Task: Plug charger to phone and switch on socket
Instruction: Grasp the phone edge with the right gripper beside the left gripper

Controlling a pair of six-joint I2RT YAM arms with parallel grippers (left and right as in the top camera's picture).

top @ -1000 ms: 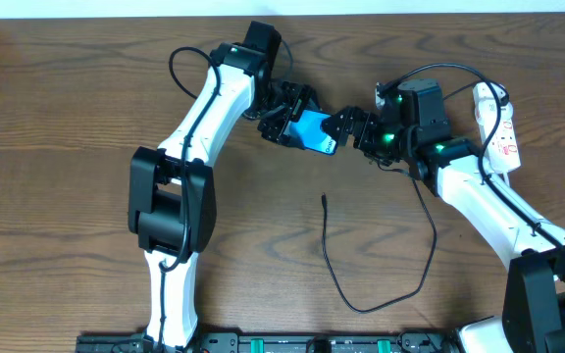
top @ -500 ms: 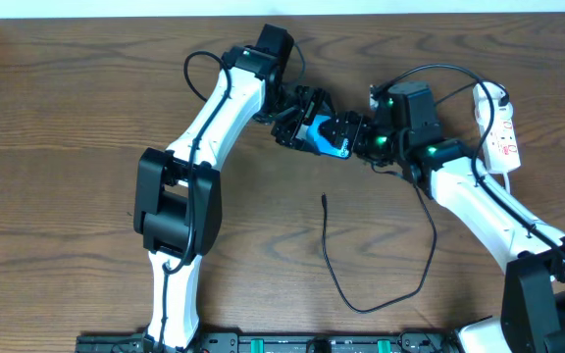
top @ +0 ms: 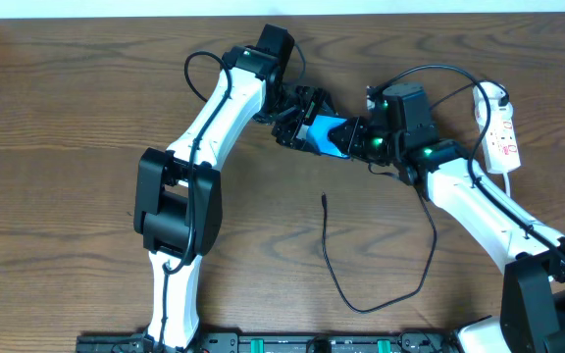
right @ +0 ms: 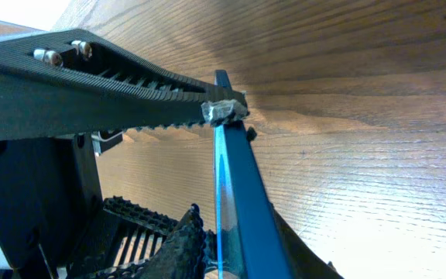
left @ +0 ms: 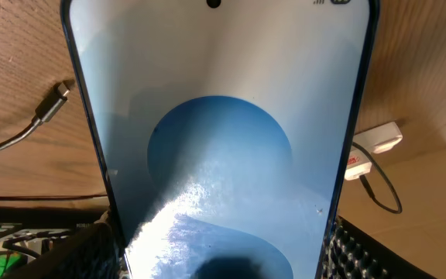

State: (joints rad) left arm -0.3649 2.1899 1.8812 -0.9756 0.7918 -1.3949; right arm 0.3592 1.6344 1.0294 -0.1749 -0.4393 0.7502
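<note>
My left gripper is closed across the width of the phone, so it should open and pinch the phone across its thickness (top: 322, 133) before my right gripper opens.
The phone (top: 328, 135), its screen lit blue, is held off the table between both arms. My left gripper (top: 305, 128) is shut across its width; the screen (left: 219, 139) fills the left wrist view, with ribbed fingers (left: 91, 252) at both edges. My right gripper (top: 354, 139) is shut on the phone's other end, and the right wrist view shows the phone (right: 238, 194) edge-on between its pads. The charger (top: 361, 306) loops on the table, its plug tip (top: 323, 199) free below the phone. The socket (top: 499, 137) lies at the far right.
A black cord (top: 491, 93) curls off the socket's far end. The charger tip (left: 55, 103) and the socket (left: 374, 139) also show beside the phone in the left wrist view. The table's far edge runs just behind both arms.
My left arm carried the phone a little to the right. The right gripper slid left over the phone's end and its jaws closed on it.
</note>
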